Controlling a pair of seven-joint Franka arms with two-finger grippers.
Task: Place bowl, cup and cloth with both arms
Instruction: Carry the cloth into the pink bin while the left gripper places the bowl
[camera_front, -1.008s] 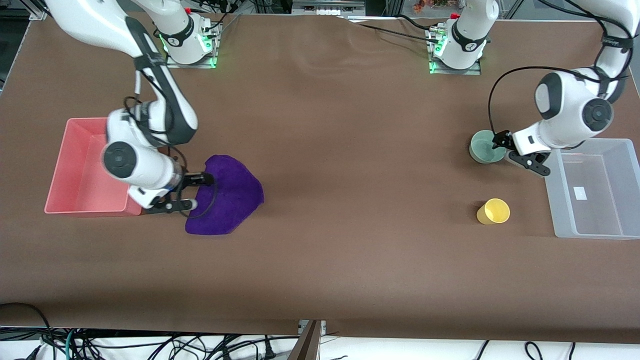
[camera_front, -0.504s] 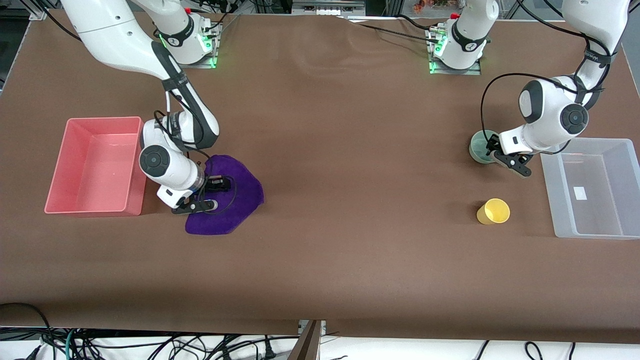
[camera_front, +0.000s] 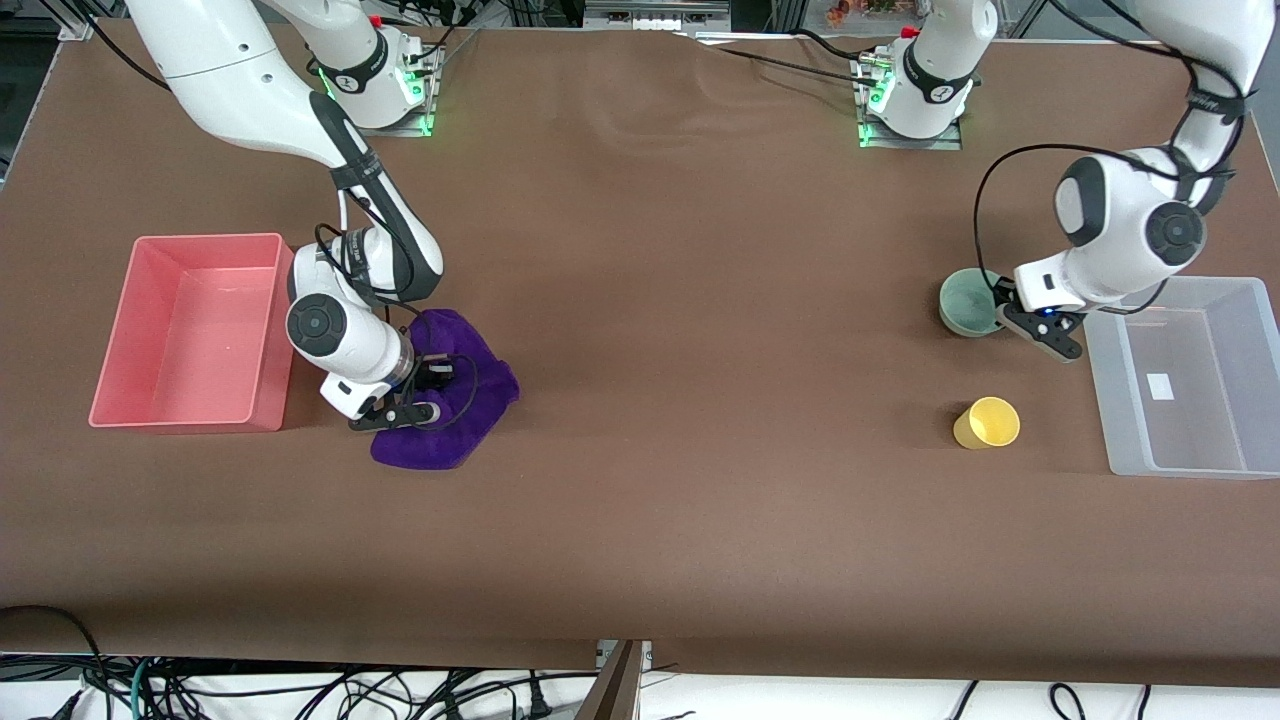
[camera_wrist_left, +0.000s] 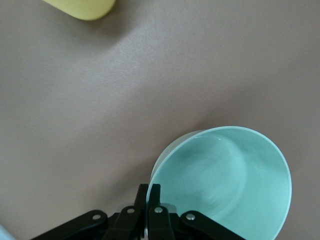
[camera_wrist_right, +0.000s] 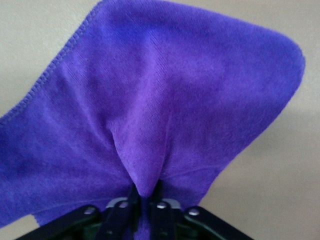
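My left gripper is going to release the mint-green bowl, which now stands beside the clear bin, inside the clear bin (camera_front: 1177, 366), at a spot close to the white label.
The purple cloth (camera_front: 460, 400) lies beside the pink bin, bunched up where my right gripper (camera_front: 430, 390) is shut on a fold of it. The right wrist view shows the cloth (camera_wrist_right: 165, 110) pinched between the jaws of the right gripper (camera_wrist_right: 146, 196). The mint-green bowl (camera_front: 966, 300) stands beside the clear bin. My left gripper (camera_front: 1003, 318) is shut on its rim, one finger inside and one outside, as the left wrist view shows on the bowl (camera_wrist_left: 225, 180) at the left gripper (camera_wrist_left: 149, 192). The yellow cup (camera_front: 987, 422) stands alone, nearer the front camera; it also shows in the left wrist view (camera_wrist_left: 82, 7).
A pink bin (camera_front: 190, 330) stands at the right arm's end of the table. A clear plastic bin (camera_front: 1185, 375) stands at the left arm's end, next to the bowl and cup. Brown table covering (camera_front: 700, 350) spreads between them.
My right gripper closed on the cloth and gathered it, pulling its edge inward. My left gripper shifted at the bowl's rim toward the clear bin and is shut on it.
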